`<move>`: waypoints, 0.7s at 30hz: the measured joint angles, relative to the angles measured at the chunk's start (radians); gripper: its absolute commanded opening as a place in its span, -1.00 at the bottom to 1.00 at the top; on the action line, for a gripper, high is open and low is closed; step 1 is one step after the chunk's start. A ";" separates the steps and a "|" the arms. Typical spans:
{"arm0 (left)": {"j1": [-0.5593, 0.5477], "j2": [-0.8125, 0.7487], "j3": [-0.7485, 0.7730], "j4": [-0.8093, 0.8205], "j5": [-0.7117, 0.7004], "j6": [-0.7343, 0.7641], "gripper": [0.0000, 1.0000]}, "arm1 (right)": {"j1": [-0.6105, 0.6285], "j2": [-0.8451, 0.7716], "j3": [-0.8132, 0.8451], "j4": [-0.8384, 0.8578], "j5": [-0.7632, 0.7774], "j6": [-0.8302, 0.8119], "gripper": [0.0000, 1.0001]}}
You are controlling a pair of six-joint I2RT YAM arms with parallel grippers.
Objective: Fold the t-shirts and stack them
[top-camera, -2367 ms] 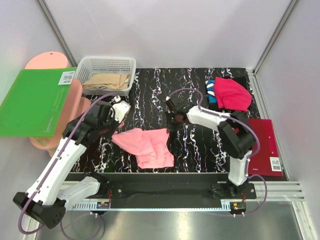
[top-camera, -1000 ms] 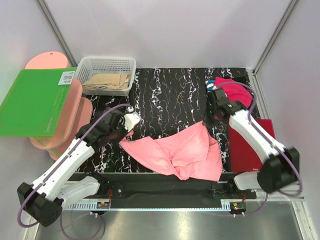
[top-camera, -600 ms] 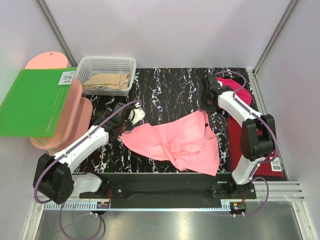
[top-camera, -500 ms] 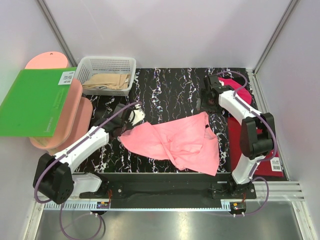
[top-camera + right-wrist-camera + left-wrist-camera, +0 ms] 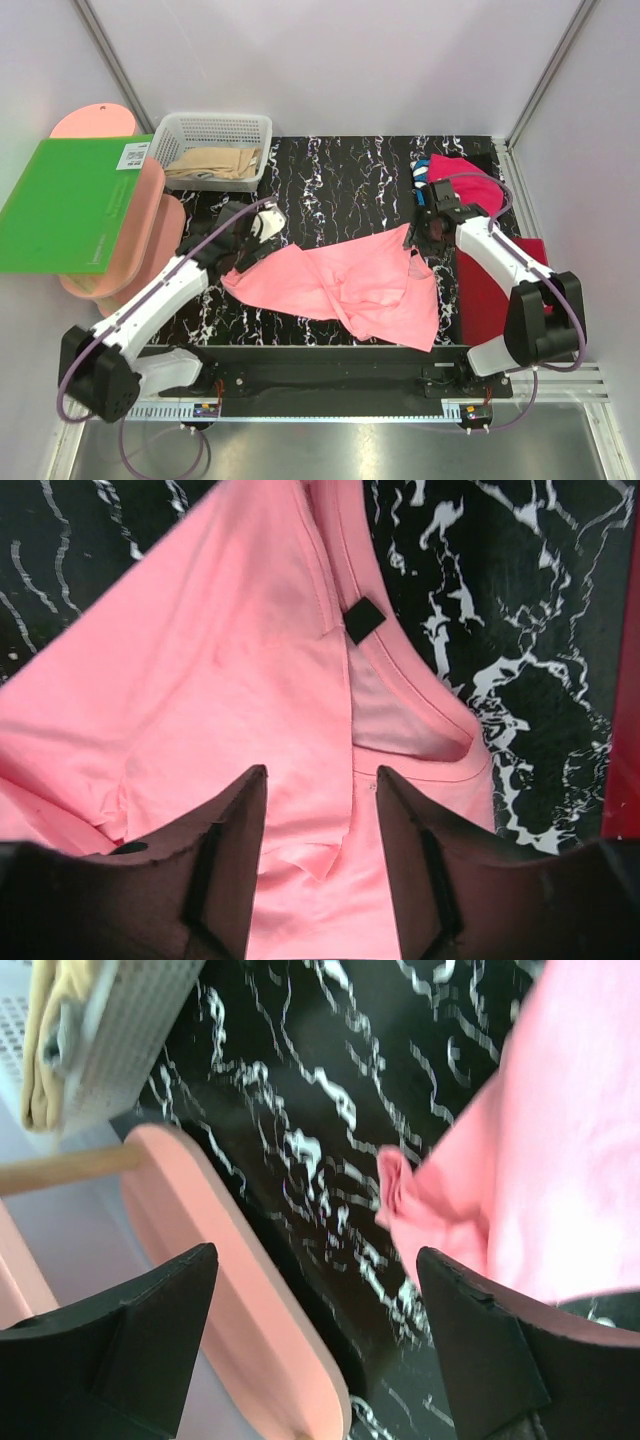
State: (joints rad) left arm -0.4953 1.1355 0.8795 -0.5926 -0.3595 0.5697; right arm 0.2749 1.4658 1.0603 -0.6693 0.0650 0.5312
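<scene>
The salmon-pink t-shirt has a bunched corner [image 5: 231, 272] [image 5: 396, 1190], the one nearest the pink boards. Next, my left gripper closes on that corner of the shirt.
The salmon-pink t-shirt [image 5: 345, 285] lies spread and wrinkled across the front middle of the black marbled table [image 5: 340, 185]. At its left corner my left gripper [image 5: 250, 252] is open. In the left wrist view that gripper [image 5: 315, 1295] has its fingers wide apart with table and the edge of a pink board between them, and the shirt's corner [image 5: 405, 1205] lies just beyond. My right gripper [image 5: 432, 235] hovers open over the collar end. In the right wrist view it [image 5: 320, 785] straddles flat pink cloth [image 5: 230, 680] near the black neck tag [image 5: 363, 620]. A magenta t-shirt [image 5: 465, 185] sits crumpled at the back right, over a blue one [image 5: 420, 178].
A white basket [image 5: 215, 135] holding beige cloth stands at the back left. A green board [image 5: 70, 205] rests on pink boards [image 5: 150, 235] beyond the table's left edge. A dark-red board [image 5: 495, 285] lies at the right, beyond the shirt's edge.
Both grippers were shut on the pink shirt and pulling it wide; both have opened and let go. The shirt has settled on the table, and the right gripper has moved to the right, over the collar.
</scene>
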 measured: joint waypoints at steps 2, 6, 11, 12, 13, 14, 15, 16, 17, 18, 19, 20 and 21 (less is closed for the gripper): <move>0.000 0.081 0.043 0.015 0.008 -0.015 0.63 | 0.000 0.018 -0.024 0.006 -0.018 0.008 0.00; 0.001 0.259 0.070 0.035 0.011 -0.043 0.56 | 0.000 0.069 -0.050 0.024 -0.058 0.017 -0.01; 0.029 0.414 0.074 0.032 0.011 -0.080 0.53 | 0.000 0.110 -0.069 0.056 -0.091 0.026 -0.03; 0.040 0.429 0.076 0.032 0.011 -0.086 0.52 | 0.000 0.119 -0.072 0.067 -0.098 0.027 -0.03; 0.050 0.437 0.079 0.032 0.010 -0.092 0.52 | 0.000 0.125 -0.074 0.074 -0.106 0.029 -0.04; 0.060 0.441 0.080 0.034 0.008 -0.097 0.52 | 0.000 0.133 -0.075 0.080 -0.113 0.032 -0.04; 0.070 0.442 0.080 0.034 0.007 -0.100 0.52 | 0.000 0.139 -0.078 0.090 -0.118 0.034 -0.04; 0.080 0.442 0.080 0.034 0.006 -0.102 0.52 | 0.000 0.145 -0.082 0.099 -0.122 0.035 -0.05; 0.090 0.441 0.080 0.035 0.006 -0.104 0.52 | 0.000 0.152 -0.083 0.106 -0.129 0.036 -0.05; 0.098 0.440 0.079 0.035 0.006 -0.105 0.52 | 0.000 0.161 -0.085 0.113 -0.135 0.037 -0.06; 0.105 0.436 0.077 0.035 0.006 -0.105 0.52 | 0.000 0.171 -0.086 0.121 -0.137 0.038 -0.07; 0.109 0.426 0.073 0.037 0.006 -0.105 0.52 | 0.000 0.179 -0.087 0.127 -0.138 0.039 -0.07; 0.113 0.415 0.066 0.039 0.005 -0.105 0.52 | 0.000 0.189 -0.090 0.135 -0.138 0.039 -0.08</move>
State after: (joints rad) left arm -0.3820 1.5505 0.9451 -0.5541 -0.3542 0.4644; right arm 0.2749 1.6550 0.9703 -0.5339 -0.0734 0.5701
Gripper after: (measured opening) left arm 0.765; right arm 0.473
